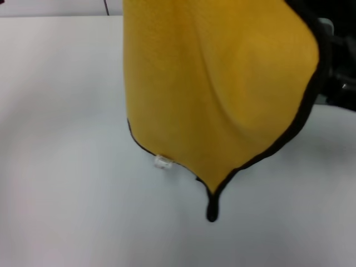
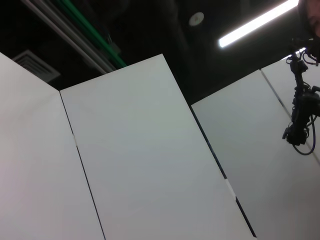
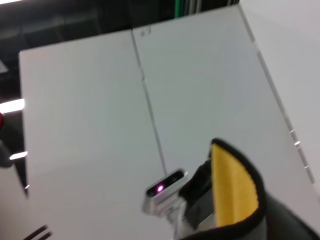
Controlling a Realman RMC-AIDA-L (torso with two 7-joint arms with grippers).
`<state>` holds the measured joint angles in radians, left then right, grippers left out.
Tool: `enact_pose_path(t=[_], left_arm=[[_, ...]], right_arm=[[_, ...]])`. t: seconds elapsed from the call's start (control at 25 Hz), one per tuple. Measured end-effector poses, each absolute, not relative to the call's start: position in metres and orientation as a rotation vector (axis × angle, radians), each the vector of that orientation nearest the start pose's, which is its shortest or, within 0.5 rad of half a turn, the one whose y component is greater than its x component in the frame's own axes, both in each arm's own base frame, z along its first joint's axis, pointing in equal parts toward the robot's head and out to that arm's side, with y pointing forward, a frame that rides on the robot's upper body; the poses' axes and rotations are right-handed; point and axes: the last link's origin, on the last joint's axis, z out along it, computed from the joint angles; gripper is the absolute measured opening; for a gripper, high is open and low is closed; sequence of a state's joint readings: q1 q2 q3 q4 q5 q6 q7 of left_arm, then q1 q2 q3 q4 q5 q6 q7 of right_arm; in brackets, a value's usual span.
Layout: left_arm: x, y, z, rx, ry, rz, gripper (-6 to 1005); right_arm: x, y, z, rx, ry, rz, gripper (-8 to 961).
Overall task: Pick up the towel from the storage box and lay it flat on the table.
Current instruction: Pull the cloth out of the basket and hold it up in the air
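The folded towel's corner bulges by my right gripper; I need to keep it open, back off and pinch the towel's rounded corner (image 1: 312, 54) before spreading.
The mustard-yellow towel (image 1: 217, 83) hangs in the air close in front of the head camera. Its black-edged lower corner points down over the white table (image 1: 61, 167), and a small white label (image 1: 162, 162) shows at its left edge. Dark parts of my right arm (image 1: 336, 67) show just beyond the towel's right edge. In the right wrist view a fold of the towel (image 3: 230, 190), with black edging and grey reverse, sits right beside the camera, but the right gripper is open and does not hold it. The storage box is mostly out of view, with only a bit of its grey rim showing behind the towel. My left gripper shows only in the right wrist view, partly hidden by the towel.
The hanging cloth hides the middle and back of the table. The left wrist view shows only white panels (image 2: 140, 150), a dark ceiling with a strip light and a dark rig (image 2: 300, 115) far off. A small grey device with a pink light (image 3: 162, 192) sits by the towel.
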<state>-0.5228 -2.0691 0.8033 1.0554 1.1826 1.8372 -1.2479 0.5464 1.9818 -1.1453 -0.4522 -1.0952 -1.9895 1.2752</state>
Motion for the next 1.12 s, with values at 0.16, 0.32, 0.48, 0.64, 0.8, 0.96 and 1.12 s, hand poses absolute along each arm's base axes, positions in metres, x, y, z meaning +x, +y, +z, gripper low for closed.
enact_pose_path(t=[0.16, 0.32, 0.48, 0.64, 0.8, 0.96, 1.12], left_arm=[[-0.131, 0.319, 0.130, -2.267, 0.459, -1.495, 22], [-0.131, 0.314, 0.135, -2.263, 0.498, -1.519, 23], [-0.130, 0.307, 0.139, -2.242, 0.545, -1.581, 23], [-0.128, 0.305, 0.141, -2.231, 0.563, -1.605, 23], [-0.126, 0.304, 0.141, -2.239, 0.587, -1.610, 23], [-0.126, 0.303, 0.143, -2.262, 0.613, -1.599, 23], [-0.129, 0.300, 0.148, -2.303, 0.637, -1.576, 23]], right_arm=[[0.190, 0.301, 0.045, -2.587, 0.325, 1.782, 667], [0.194, 0.308, 0.040, -2.566, 0.452, 1.738, 636], [0.195, 0.314, 0.033, -2.587, 0.505, 1.676, 581], [0.189, 0.314, 0.024, -2.643, 0.495, 1.641, 558], [0.190, 0.318, 0.010, -2.669, 0.548, 1.556, 550], [0.194, 0.320, 0.001, -2.672, 0.564, 1.478, 543], [0.196, 0.318, 0.004, -2.674, 0.540, 1.481, 535]])
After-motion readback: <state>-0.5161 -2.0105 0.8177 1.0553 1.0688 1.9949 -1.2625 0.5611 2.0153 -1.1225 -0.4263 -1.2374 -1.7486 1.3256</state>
